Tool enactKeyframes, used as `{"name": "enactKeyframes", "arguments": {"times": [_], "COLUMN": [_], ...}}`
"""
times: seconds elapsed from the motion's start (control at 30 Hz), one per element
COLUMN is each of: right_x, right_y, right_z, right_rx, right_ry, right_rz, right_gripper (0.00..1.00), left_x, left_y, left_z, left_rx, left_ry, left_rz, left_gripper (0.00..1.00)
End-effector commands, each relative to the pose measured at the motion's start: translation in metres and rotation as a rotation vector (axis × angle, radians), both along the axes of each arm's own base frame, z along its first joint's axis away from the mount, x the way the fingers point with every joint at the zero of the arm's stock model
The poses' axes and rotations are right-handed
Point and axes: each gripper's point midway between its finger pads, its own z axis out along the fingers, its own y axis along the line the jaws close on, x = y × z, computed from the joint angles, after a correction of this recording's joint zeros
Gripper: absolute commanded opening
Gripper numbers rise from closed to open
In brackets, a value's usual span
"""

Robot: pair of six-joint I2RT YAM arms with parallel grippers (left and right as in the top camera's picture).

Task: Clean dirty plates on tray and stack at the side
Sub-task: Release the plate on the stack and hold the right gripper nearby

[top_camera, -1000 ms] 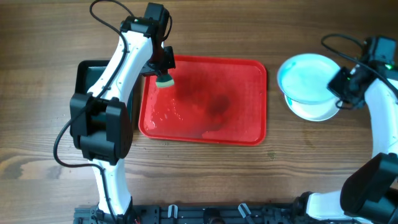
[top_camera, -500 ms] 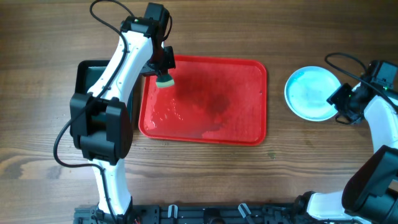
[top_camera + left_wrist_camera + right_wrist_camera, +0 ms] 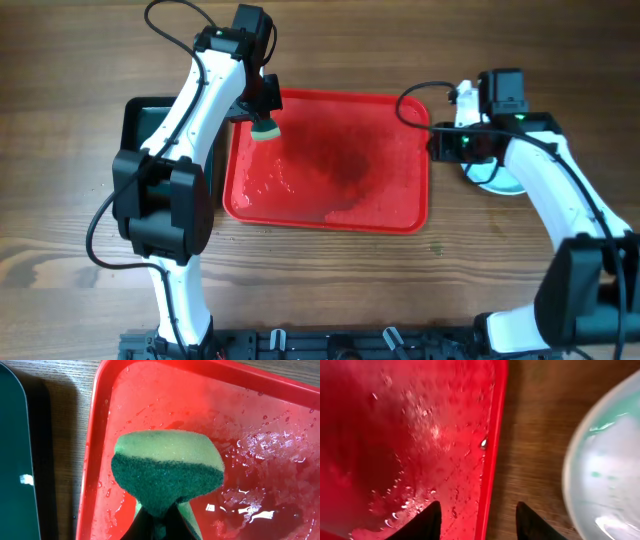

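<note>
I should release the yellow-and-green sponge, now held over the red tray's corner, with my left gripper mid-way on the dark green-black tray [image 3: 164,165].
The red tray [image 3: 400,205] lies wet in the middle, with a dark patch and water drops; no plate shows on it. My left gripper [image 3: 160,529] is shut on a yellow and green sponge [image 3: 167,467], held over the tray's far left corner [image 3: 265,127]. My right gripper [image 3: 437,143] hovers over the tray's right rim [image 3: 492,450], open [image 3: 479,522], with nothing between its fingers. The pale-aqua plates [image 3: 488,183] sit on the wood right of the tray, mostly hidden under the right arm. One plate [image 3: 607,475] fills the right side of the right wrist view.
A dark green-black tray [image 3: 135,120] lies just left of the red tray, seen again at the left edge [image 3: 12,460] of the left wrist view. Bare wood surrounds both trays. Cables loop off both arms.
My right arm has swung left from the plates to the red tray's right rim, its jaws half open and a plate left at the side. The left arm and sponge have not moved.
</note>
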Motion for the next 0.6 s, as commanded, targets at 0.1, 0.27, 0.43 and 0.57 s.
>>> {"name": "enactKeyframes", "arguments": {"times": [0.1, 0.27, 0.43, 0.57], "right_x": [-0.009, -0.006, 0.001, -0.002], "right_y": [0.003, 0.003, 0.004, 0.005], "right_z": [-0.057, -0.067, -0.066, -0.071], "right_rx": [-0.032, -0.032, -0.032, -0.027], "right_ry": [0.137, 0.144, 0.111, 0.129], "right_rz": [0.062, 0.063, 0.080, 0.082], "right_gripper": [0.33, 0.24, 0.14, 0.15], "left_x": [0.001, 0.001, 0.001, 0.001], "left_y": [0.001, 0.001, 0.001, 0.001], "left_z": [0.000, 0.000, 0.000, 0.000], "left_rx": [-0.010, -0.010, -0.010, -0.010], "left_ry": [0.001, 0.001, 0.001, 0.001], "left_rz": [0.013, 0.013, 0.013, 0.013], "left_gripper": [0.04, 0.04, 0.04, 0.04]}}
